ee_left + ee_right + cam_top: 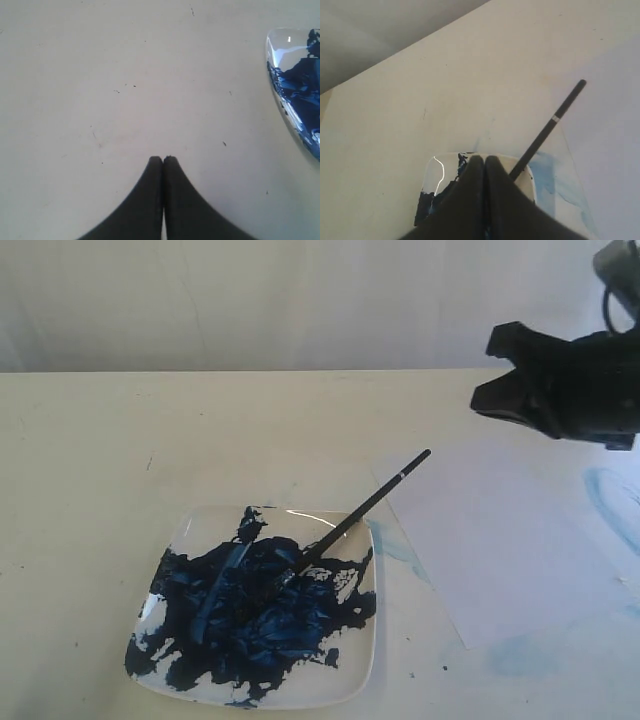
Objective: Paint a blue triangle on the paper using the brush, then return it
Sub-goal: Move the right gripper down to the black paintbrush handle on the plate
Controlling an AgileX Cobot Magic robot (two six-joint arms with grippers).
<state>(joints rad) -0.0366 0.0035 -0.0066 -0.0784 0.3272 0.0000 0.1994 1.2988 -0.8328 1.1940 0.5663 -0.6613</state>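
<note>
Next, I close my right gripper on the brush's black handle [388,489] [546,133], at a spot just below the pale part of the handle and beyond the rim of the plate.
The brush [365,508] lies slanted, its bristle end in the dark blue paint on the glossy plate [365,665] and its black handle reaching over the plate's rim toward the paper [520,550]. The white paper lies to the right of the plate, and no blue triangle shows on it. My right gripper [488,370] hangs above the paper's far edge, apart from the brush, jaws shut and empty. In the right wrist view the gripper [484,159] is over the plate [432,172] with the brush [550,125] beside it. My left gripper [163,159] is shut over bare table beside the plate [280,55].
Pale blue smears mark the table at the right edge [608,498], below the paper [520,655] and between plate and paper [400,545]. The table's far edge meets a pale wall [300,300]. The left gripper is outside the exterior view.
</note>
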